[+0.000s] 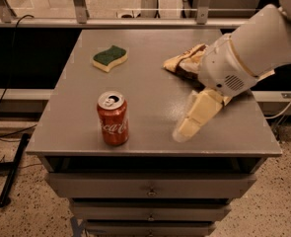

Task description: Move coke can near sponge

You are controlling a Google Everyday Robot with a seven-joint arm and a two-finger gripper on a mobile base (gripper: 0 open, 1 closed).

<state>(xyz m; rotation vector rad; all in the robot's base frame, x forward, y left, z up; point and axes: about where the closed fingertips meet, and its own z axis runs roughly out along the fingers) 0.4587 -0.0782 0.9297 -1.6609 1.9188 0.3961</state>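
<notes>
My gripper is to close next around the middle of the red coke can (pixel 113 119), because I have to get the can near the sponge.
The red coke can (pixel 112 119) stands upright near the front left of the grey cabinet top (pixel 150 98). The sponge (pixel 109 58), dark green over pale yellow, lies flat at the back left, well behind the can. My gripper (pixel 182 131) hangs from the white arm (pixel 253 48) that comes in from the right. It points down and to the left, just over the cabinet top, to the right of the can and apart from it. It holds nothing that I can see.
A brown-and-cream chip bag (pixel 183 63) lies at the back right, mostly hidden behind my arm. The cabinet has drawers (pixel 150 186) below its front edge. A railing and dark cables run behind and to the left.
</notes>
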